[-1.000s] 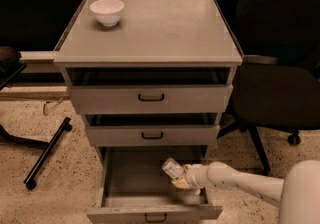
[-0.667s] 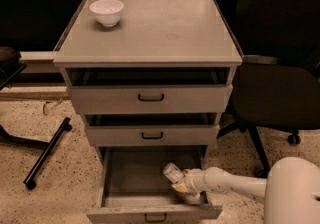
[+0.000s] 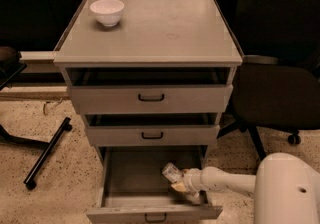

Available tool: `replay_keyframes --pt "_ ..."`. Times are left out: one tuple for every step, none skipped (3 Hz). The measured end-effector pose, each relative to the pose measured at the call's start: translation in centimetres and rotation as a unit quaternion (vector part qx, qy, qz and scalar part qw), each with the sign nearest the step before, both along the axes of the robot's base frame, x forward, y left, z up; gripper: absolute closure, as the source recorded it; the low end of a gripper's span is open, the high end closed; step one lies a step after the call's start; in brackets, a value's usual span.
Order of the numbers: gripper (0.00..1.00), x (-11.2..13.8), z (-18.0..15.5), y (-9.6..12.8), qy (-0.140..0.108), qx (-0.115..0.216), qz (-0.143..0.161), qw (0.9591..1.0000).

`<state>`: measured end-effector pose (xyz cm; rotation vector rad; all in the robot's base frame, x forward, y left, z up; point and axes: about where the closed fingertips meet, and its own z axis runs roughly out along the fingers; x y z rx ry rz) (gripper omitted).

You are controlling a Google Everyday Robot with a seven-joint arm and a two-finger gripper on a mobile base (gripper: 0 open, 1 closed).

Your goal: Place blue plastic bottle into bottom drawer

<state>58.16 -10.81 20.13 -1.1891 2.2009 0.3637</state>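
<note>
Next, my gripper releases the blue plastic bottle on the bottom drawer's inside [image 3: 179, 182], close to the side that faces the office chair.
The bottom drawer [image 3: 132, 180] of the grey cabinet is pulled open, and its black handle [image 3: 155, 216] shows at the frame's lower edge. My gripper [image 3: 178, 186] reaches in from the right, inside the drawer's right half, on the end of the white arm [image 3: 225, 181]. It is shut on the plastic bottle [image 3: 171, 172], a small clear bottle that sticks out tilted up and to the left, low over the drawer floor.
A white bowl [image 3: 107, 11] stands on the cabinet top at the back left. The top drawer [image 3: 150, 98] and middle drawer [image 3: 151, 135] are slightly open. A black office chair [image 3: 280, 93] stands right of the cabinet, and a black bar [image 3: 47, 153] lies on the floor at left.
The white arm body has come further into view at the lower right. The gripper and bottle have moved lower inside the drawer.
</note>
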Motion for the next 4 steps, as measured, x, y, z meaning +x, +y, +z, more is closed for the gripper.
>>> replay_keyframes --pt "1.0 1.4 -1.5 0.4 0.001 -0.03 0.005 0.9995" --pt "1.0 2.2 -3.3 0.7 0.014 -0.05 0.011 0.9986" --pt "1.0 2.1 -5.5 0.2 0.039 -0.066 0.004 0.997" --pt "1.0 1.4 -7.6 -0.9 0.063 -0.068 -0.012 0.9956"
